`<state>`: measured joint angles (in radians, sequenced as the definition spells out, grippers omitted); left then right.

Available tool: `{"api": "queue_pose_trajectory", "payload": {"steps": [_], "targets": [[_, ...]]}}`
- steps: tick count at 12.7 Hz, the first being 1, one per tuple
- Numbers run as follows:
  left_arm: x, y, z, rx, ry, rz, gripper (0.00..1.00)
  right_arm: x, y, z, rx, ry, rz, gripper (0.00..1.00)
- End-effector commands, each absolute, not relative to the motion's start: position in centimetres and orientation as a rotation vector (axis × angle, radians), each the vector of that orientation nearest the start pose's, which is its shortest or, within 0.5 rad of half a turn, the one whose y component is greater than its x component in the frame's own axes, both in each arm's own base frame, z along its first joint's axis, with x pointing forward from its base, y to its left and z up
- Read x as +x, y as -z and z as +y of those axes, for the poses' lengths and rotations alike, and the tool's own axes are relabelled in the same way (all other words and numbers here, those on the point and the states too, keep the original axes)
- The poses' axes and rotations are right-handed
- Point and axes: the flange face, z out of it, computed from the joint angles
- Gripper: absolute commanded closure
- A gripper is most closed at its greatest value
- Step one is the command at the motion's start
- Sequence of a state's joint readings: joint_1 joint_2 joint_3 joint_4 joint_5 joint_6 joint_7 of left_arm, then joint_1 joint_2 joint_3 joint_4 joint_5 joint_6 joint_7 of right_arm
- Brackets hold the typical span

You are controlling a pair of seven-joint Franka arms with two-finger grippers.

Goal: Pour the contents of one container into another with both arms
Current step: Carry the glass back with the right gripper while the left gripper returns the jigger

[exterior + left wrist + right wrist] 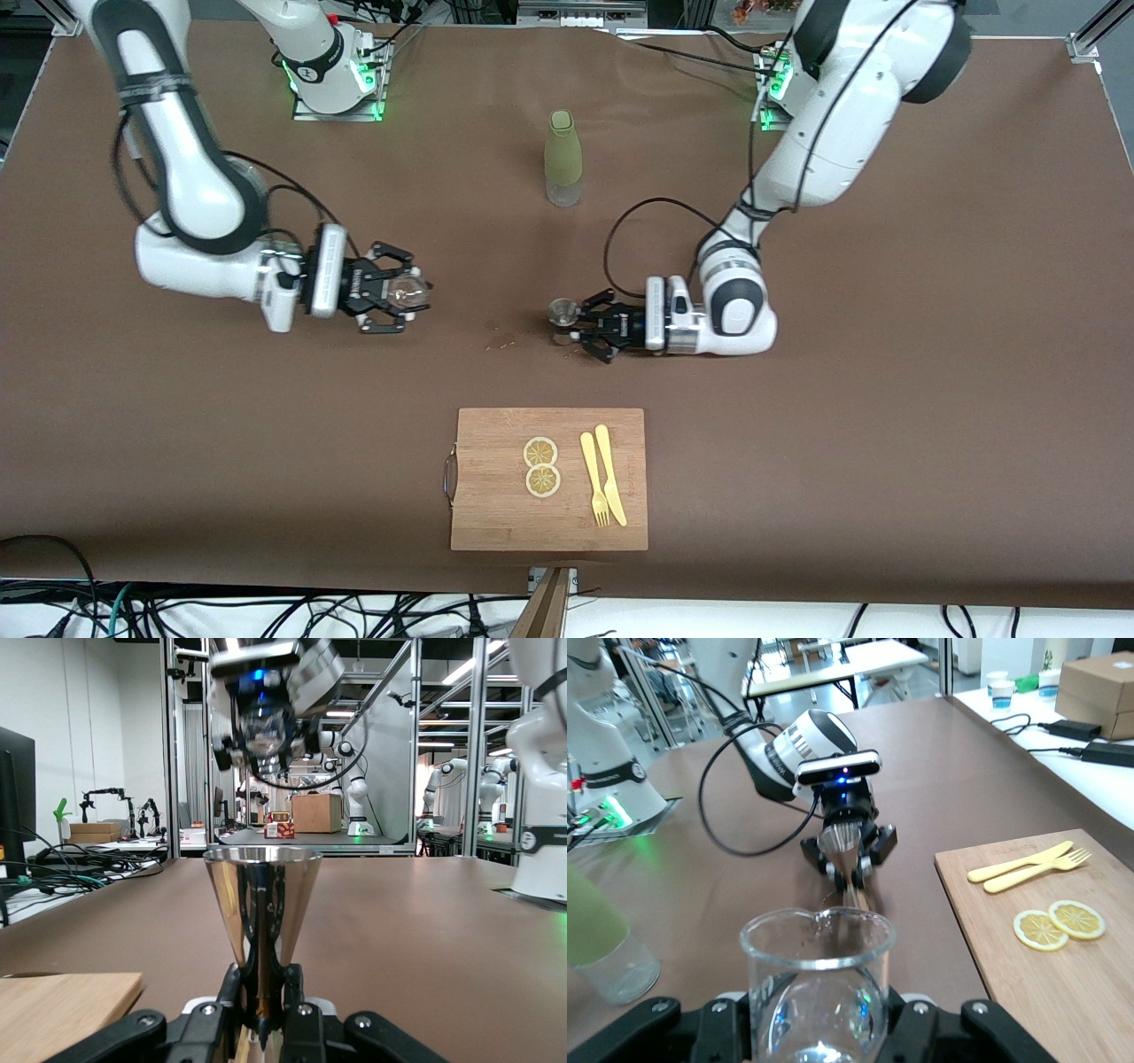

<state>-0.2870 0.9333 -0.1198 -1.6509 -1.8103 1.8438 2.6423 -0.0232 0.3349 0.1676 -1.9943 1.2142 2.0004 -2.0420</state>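
Next, my left gripper sets the silver jigger on the bare brown table straight out from that arm's base (839, 305).
My right gripper (409, 294) is shut on the tiny clear glass tumbler (407, 291), held upright above the table toward the right arm's end; the right wrist view shows the tumbler (818, 988) filling the space between the fingers. My left gripper (571, 325) is shut on the waist of the silver jigger (562, 314), which stands upright low over the table near the middle. In the left wrist view the jigger (263, 904) rises from the jaws, with the right gripper and tumbler (266, 726) higher up in the distance. The two containers are well apart.
The tall olive-green bottle (563, 158) stands farther from the front camera than the jigger. A wooden cutting board (496, 496) with two lemon slices (540, 466), a yellow knife and fork (603, 486) lies near the front edge. Small drops of spilled liquid (502, 344) lie between the grippers.
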Motion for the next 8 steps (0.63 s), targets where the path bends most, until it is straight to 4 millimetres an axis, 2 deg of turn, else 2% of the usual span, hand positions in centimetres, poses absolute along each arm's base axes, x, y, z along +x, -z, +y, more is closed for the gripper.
{"api": "queue_pose_trajectory", "payload": {"steps": [1, 3, 5, 6, 8], "targets": [[55.3, -11.7, -25.8, 1.171, -1.221, -1.323, 1.00, 58.4, -29.1, 8.5, -1.574, 0.849, -1.383, 0.65], [54.7, -12.1, -20.3, 1.157, -1.239, -1.354, 1.00, 58.7, -26.6, 4.9, -1.510, 0.875, -1.390, 0.65], [53.9, -12.0, -14.8, 1.121, -1.278, -1.348, 1.00, 58.1, -23.9, 1.4, -1.469, 0.895, -1.369, 0.65], [53.9, -11.9, -11.6, 1.104, -1.313, -1.358, 1.00, 58.4, -22.3, -0.2, -1.441, 0.897, -1.378, 0.65], [53.4, -11.7, -4.9, 1.084, -1.295, -1.400, 1.00, 58.4, -20.9, -2.9, -1.433, 0.897, -1.408, 0.65]]}}
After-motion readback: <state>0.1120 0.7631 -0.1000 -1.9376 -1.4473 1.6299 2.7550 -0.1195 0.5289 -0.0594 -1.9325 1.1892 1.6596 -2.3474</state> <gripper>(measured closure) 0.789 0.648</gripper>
